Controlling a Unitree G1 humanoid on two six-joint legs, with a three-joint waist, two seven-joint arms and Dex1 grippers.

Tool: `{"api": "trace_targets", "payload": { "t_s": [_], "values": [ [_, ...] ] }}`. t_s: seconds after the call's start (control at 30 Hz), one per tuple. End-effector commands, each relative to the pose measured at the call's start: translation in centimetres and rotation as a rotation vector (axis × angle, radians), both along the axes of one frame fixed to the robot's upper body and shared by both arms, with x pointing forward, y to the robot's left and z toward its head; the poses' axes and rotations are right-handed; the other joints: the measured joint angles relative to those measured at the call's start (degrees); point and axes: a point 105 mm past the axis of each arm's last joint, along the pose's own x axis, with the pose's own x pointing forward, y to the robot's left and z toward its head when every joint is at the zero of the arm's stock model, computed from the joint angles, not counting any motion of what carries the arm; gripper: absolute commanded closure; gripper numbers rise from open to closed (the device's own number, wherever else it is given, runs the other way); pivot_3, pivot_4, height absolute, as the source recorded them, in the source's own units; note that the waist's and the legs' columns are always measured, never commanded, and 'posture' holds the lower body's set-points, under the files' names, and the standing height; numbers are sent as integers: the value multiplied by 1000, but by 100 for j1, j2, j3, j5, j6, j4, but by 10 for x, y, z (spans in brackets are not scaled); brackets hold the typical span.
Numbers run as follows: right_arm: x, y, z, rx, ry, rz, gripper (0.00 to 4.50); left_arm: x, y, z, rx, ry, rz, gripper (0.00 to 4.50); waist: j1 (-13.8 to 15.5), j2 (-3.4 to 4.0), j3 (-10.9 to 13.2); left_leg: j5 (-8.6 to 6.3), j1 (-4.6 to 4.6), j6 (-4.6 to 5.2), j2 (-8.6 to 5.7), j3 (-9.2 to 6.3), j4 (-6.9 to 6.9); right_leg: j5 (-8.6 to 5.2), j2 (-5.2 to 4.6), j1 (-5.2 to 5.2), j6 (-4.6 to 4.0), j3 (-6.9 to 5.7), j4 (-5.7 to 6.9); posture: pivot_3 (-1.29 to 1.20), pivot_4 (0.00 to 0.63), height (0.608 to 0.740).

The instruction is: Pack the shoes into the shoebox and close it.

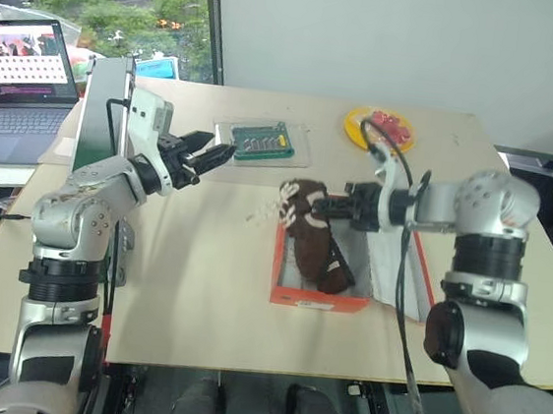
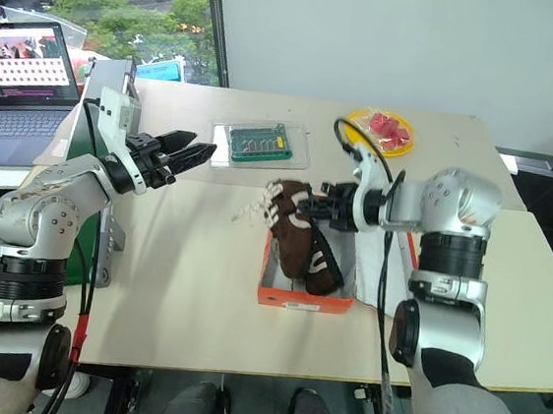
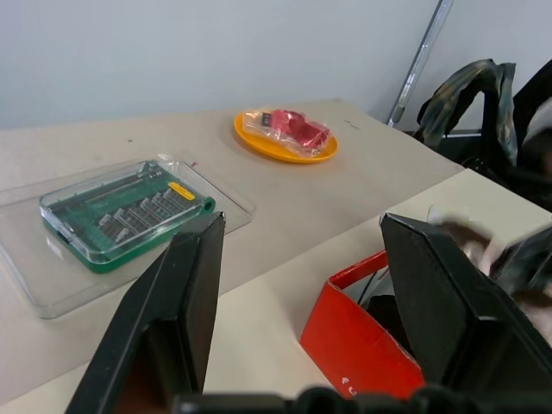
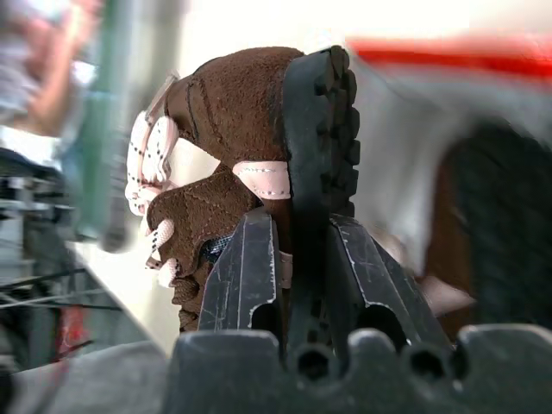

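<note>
Next, I let go of the shoe with my right gripper inside the shoebox, between the other shoe and the shoebox's side (image 1: 311,250) closest to my left gripper.
The orange-red shoebox (image 1: 316,298) lies open on the table's right half, its white-lined lid (image 1: 391,264) folded out to the right. One dark brown shoe (image 1: 334,268) lies inside it. My right gripper (image 1: 322,207) is shut on the sole edge of the other shoe (image 4: 250,112), which hangs tilted over the box's far end (image 1: 300,202) with its cream laces (image 1: 266,212) dangling past the rim. My left gripper (image 1: 213,151) hovers open and holds nothing, left of the box and above the table, with its fingers (image 3: 185,302) spread wide.
A clear plastic tray with a green case of screwdriver bits (image 1: 258,143) lies behind the box. A yellow plate with red items (image 1: 379,129) sits at the far right. A laptop (image 1: 19,71) and a conveyor with a green belt (image 1: 104,110) are at the left.
</note>
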Motion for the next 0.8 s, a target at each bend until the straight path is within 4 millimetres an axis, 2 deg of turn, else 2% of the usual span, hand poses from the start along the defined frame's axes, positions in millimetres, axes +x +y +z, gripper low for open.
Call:
{"api": "trace_targets", "payload": {
  "t_s": [0.03, 0.23, 0.3, 0.43, 0.53, 0.7, 0.8],
  "values": [
    [-7, 9, 14, 54, -42, 58, 4167, -4, -2, 11, -4, -52, -4, 1444, 10, 0, 0, 0, 1, 0, 0, 0, 0, 0, 0, 2, 0, -1, 0, 0, 150, 740],
    [-9, 8, -9, 52, 14, 49, 4167, -4, -2, 11, -1, -50, -2, 1444, 33, 0, 0, 1, -2, -2, -2, 3, 2, 0, -2, 3, 0, -3, -1, 0, 150, 740],
    [-9, 3, -22, 66, 52, 31, 4167, -4, -1, 11, 2, -50, 0, 1444, 29, 0, 0, 2, -3, -3, -3, 3, 2, 0, -3, 3, 0, -3, -1, 0, 150, 740],
    [2, -19, -58, 119, 155, -76, 4167, -6, -1, 12, 6, -52, 2, 1444, 28, -1, 0, 2, -2, -3, -3, 4, 2, 0, -3, 5, 0, -3, -2, 0, 150, 740],
    [5, -26, -63, 144, 172, -97, 4167, -7, 1, 10, 13, -49, 4, 1444, 18, -1, 0, 2, -1, -2, -5, 8, 2, 0, -3, 5, 0, 0, -4, 0, 150, 740],
    [7, -26, -75, 74, 177, -95, 4167, -7, 1, 9, 8, -51, 16, 1444, -9, -1, 0, 1, 3, -2, -2, 3, 1, 0, 0, 5, 0, 2, -3, 0, 150, 740],
    [6, -26, -90, -132, 140, -72, 4167, -9, -1, 8, 6, -52, 12, 1444, -6, -1, 0, 1, 7, -1, -3, 1, 2, 0, -1, 7, 0, 4, -1, 0, 150, 740]
  ]
}}
